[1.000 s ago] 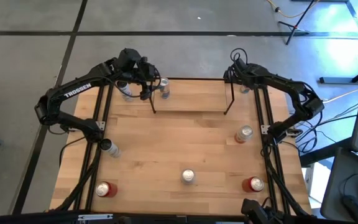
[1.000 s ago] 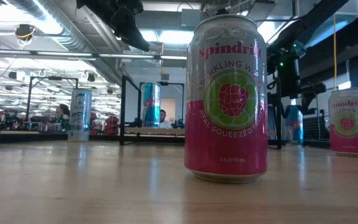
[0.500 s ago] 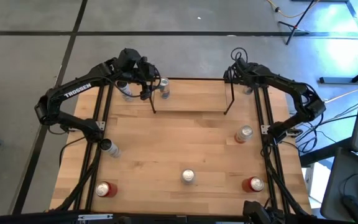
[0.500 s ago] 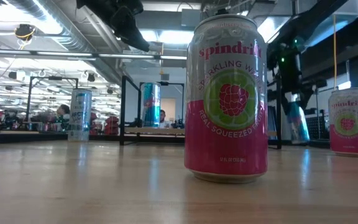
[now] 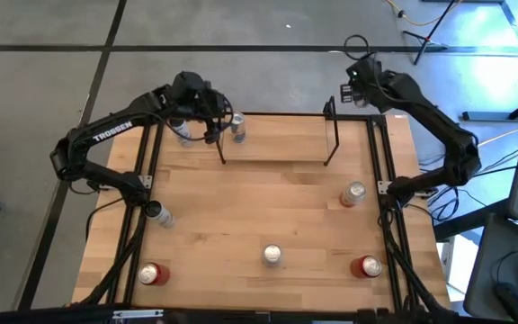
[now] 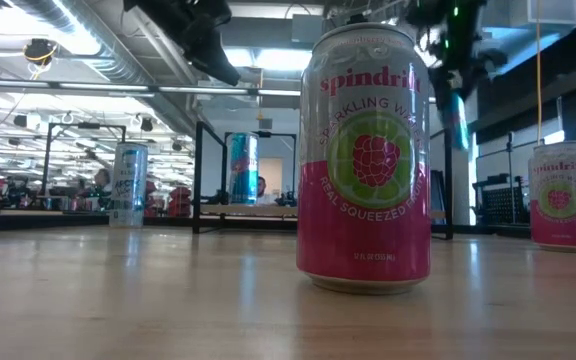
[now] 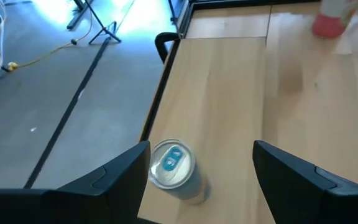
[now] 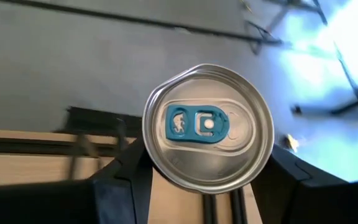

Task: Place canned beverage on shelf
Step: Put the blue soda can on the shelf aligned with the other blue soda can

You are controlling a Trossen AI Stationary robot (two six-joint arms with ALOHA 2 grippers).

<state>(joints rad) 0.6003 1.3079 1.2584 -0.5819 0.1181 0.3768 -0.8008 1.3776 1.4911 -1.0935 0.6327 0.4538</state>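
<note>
My right gripper should set its blue-tabbed can down on the bare table (image 5: 260, 189) just in front of the shelf and let it go.
The shelf (image 5: 277, 148), a low wooden board between two black wire end frames, stands at the table's far middle. A blue-tabbed can (image 5: 237, 126) stands upright at its left end, also in the low view (image 6: 243, 168). My left gripper (image 7: 201, 149) hovers open above that can (image 7: 173, 165), its fingers on either side and clear of it. My right gripper (image 8: 207, 186) is raised over the table's far right corner, shut on another blue-tabbed can (image 8: 207, 135), which shows blurred high in the low view (image 6: 459, 115). My right gripper pinches the can's side wall (image 8: 148, 163), just below the top rim, between its two fingers (image 8: 120, 183). The fingers slant down from the table's right. The can is lifted clear of the table with its top up and looks slightly tilted in the low view.
Pink Spindrift cans stand at the near middle (image 5: 271, 255) and right (image 5: 353, 193), and red cans at the near right (image 5: 367, 266) and near left (image 5: 151, 273). A dark can (image 5: 156, 213) stands at the left and a silver can (image 5: 183, 130) at the far left. Black rails (image 5: 385, 207) run along the table's sides.
My right gripper has risen from the table's far right corner and shifted a little beyond the far edge, rolling as it went. The can that stood there has gone up with it and now hangs clear of the table.
</note>
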